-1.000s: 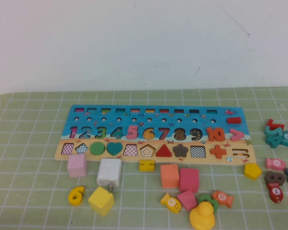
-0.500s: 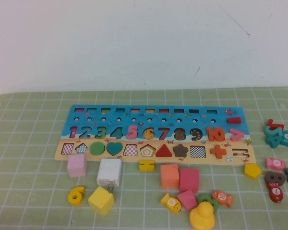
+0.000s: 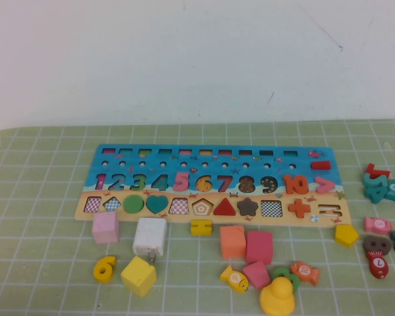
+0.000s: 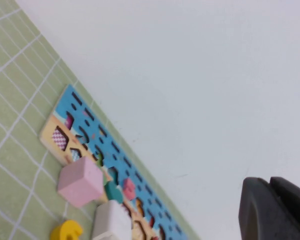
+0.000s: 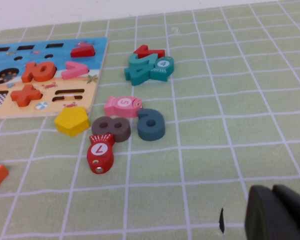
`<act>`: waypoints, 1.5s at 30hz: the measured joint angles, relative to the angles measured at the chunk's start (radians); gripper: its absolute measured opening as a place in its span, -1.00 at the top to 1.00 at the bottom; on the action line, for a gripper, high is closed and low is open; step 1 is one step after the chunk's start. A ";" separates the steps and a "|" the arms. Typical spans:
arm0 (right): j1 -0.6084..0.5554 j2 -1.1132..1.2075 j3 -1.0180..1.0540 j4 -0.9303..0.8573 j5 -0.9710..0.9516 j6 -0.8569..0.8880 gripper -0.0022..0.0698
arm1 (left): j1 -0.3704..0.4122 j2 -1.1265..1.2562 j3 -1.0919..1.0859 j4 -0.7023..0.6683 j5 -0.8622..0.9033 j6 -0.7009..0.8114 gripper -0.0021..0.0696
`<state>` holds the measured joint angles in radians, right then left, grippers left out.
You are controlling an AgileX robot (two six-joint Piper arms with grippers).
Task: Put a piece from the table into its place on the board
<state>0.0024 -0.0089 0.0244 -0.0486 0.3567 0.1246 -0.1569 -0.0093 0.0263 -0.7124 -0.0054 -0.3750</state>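
The yellow 6 is in front of the pink cube. My left gripper goes there next and closes on the yellow 6's round part (image 3: 103, 272).
The number-and-shape board (image 3: 263, 164) lies flat at the middle of the green checked mat, with an empty pentagon slot (image 3: 202, 207) and an empty equals slot (image 3: 330, 210). A yellow pentagon piece (image 3: 346, 234) lies just off the board's near right corner; it also shows in the right wrist view (image 5: 72, 121). A yellow equals piece (image 3: 201, 227) lies by the board's near edge. Neither arm shows in the high view. My left gripper (image 4: 270, 210) is shut and empty, raised off the board's left side. My right gripper (image 5: 274, 212) is shut and empty, over the mat right of the loose pieces.
Loose in front of the board are a pink cube (image 3: 105, 227), white power adapter (image 3: 149, 238), yellow cube (image 3: 139, 275), yellow 6 (image 3: 105, 268), orange cube (image 3: 232, 241), magenta cube (image 3: 259, 247) and yellow duck (image 3: 277, 297). Teal numbers (image 3: 380, 184), a brown 8 (image 3: 376, 245) and fish pieces lie at the right.
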 joint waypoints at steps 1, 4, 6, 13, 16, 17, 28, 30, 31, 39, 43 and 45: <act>0.000 0.000 0.000 0.000 0.000 0.000 0.94 | 0.000 0.000 0.000 -0.015 -0.004 0.000 0.95; 0.000 0.000 0.000 0.000 0.000 0.000 0.94 | 0.000 0.000 0.000 -0.032 -0.017 -0.006 0.95; 0.000 0.000 0.000 0.000 0.000 0.000 0.94 | 0.000 0.000 0.000 -0.039 -0.019 -0.012 0.95; 0.000 0.000 0.000 0.000 0.000 0.000 0.94 | -0.038 0.003 -0.141 0.090 0.152 0.193 0.95; 0.000 0.000 0.000 -0.002 0.000 0.000 0.94 | -0.044 0.063 -0.303 0.188 0.293 0.297 0.95; 0.000 0.000 0.000 -0.002 0.000 0.000 0.94 | -0.045 0.099 -0.358 0.223 0.346 0.323 0.95; 0.000 0.000 0.000 -0.002 0.000 0.000 0.94 | -0.047 0.633 -0.901 0.364 0.928 0.823 0.95; 0.000 0.000 0.000 -0.002 0.000 0.000 0.94 | -0.047 0.736 -0.984 0.368 1.002 0.906 0.95; 0.000 0.000 0.000 -0.002 0.000 0.000 0.94 | -0.047 0.776 -1.014 0.375 1.025 0.931 0.95; 0.000 0.000 0.000 -0.002 0.000 0.000 0.94 | -0.213 1.093 -1.166 0.590 1.119 0.886 0.95; 0.000 0.000 0.000 -0.002 0.000 0.000 0.94 | -0.332 1.209 -1.166 0.732 1.150 0.739 0.95; 0.000 0.000 0.000 -0.002 0.000 0.000 0.94 | -0.362 1.265 -1.166 0.779 1.154 0.664 0.95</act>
<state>0.0024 -0.0089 0.0244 -0.0504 0.3567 0.1246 -0.5190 1.2557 -1.1394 0.0670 1.1487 0.2888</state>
